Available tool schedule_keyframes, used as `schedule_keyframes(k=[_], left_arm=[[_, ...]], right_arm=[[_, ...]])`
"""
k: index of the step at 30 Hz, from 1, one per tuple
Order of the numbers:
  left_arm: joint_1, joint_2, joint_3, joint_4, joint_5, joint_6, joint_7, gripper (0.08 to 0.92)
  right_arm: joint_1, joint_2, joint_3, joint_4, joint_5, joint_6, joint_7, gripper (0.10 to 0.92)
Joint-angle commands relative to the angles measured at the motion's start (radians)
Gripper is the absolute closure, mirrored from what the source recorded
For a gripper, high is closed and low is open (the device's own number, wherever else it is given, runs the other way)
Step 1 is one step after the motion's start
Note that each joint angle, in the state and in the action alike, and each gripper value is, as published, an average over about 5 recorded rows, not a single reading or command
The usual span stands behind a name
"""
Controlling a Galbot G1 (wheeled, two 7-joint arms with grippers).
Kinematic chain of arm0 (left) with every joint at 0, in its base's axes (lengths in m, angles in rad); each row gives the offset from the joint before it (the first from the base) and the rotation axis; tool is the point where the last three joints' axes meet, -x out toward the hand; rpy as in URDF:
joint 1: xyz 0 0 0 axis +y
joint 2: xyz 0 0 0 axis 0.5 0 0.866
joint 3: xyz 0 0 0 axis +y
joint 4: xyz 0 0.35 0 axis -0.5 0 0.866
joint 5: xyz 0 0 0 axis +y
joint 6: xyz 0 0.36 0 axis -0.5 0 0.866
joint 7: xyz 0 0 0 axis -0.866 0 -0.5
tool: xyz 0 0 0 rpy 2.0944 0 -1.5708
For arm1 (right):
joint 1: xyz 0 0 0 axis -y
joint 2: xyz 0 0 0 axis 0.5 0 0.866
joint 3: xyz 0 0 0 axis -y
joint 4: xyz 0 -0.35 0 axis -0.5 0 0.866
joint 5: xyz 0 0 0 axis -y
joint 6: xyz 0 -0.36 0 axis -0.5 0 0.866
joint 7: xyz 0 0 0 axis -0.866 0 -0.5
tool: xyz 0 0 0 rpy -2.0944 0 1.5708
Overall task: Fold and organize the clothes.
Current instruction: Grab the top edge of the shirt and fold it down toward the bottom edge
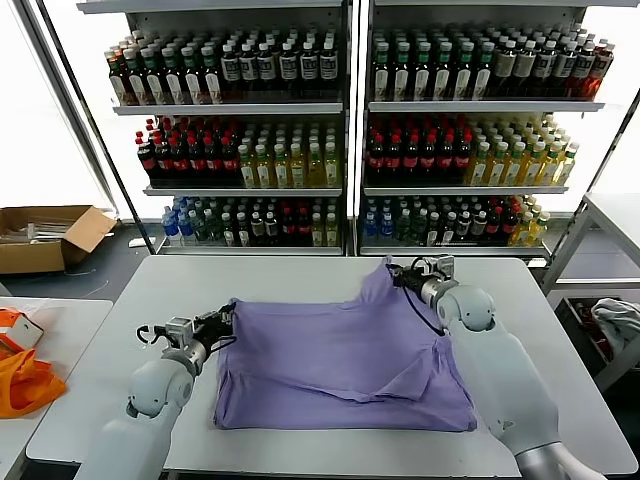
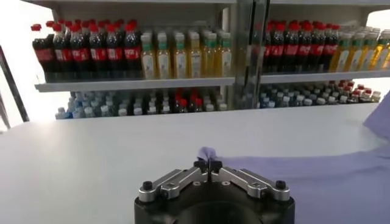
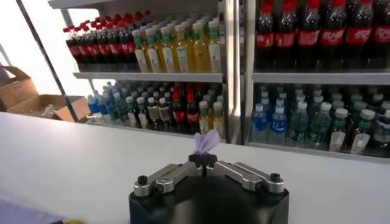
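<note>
My left gripper will let go of the lavender T-shirt's corner about halfway down the shirt's edge (image 1: pixel 234 350) facing the orange bag.
The lavender T-shirt (image 1: pixel 340 360) lies on the white table (image 1: pixel 110 350), partly doubled over with loose folds. My left gripper (image 1: pixel 229 316) is shut on its far-left corner, low over the table; a small tuft of the purple cloth (image 2: pixel 206 153) pokes out past the closed jaws. At the far right corner my right gripper (image 1: pixel 393 272) is shut on the shirt and holds that corner raised into a peak; a pinch of fabric (image 3: pixel 206 141) sticks up between its jaws. The printed graphic and neck label are hidden.
Shelves of drink bottles (image 1: pixel 340 140) stand behind the table. An orange bag (image 1: pixel 22 375) lies on a side table at the left, a cardboard box (image 1: pixel 45 235) on the floor beyond it. A grey-white cloth bundle (image 1: pixel 618 322) sits at the right.
</note>
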Motion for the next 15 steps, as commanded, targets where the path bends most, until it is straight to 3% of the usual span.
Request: schedule_keyframes(k=[1, 15], left_arm=[[0.121, 0.044, -0.024, -0.157, 0.009, -0.013, -0.005, 0.916], [0.322, 0.064, -0.086, -0.313, 0.039, -0.011, 0.005, 0.916]], right_arm=[[-0.161, -0.066, 0.054, 0.244, 0.016, -0.009, 0.037, 0.918], [-0.446, -0.107, 0.152, 0.432, -0.012, -0.011, 0.082, 0.918]])
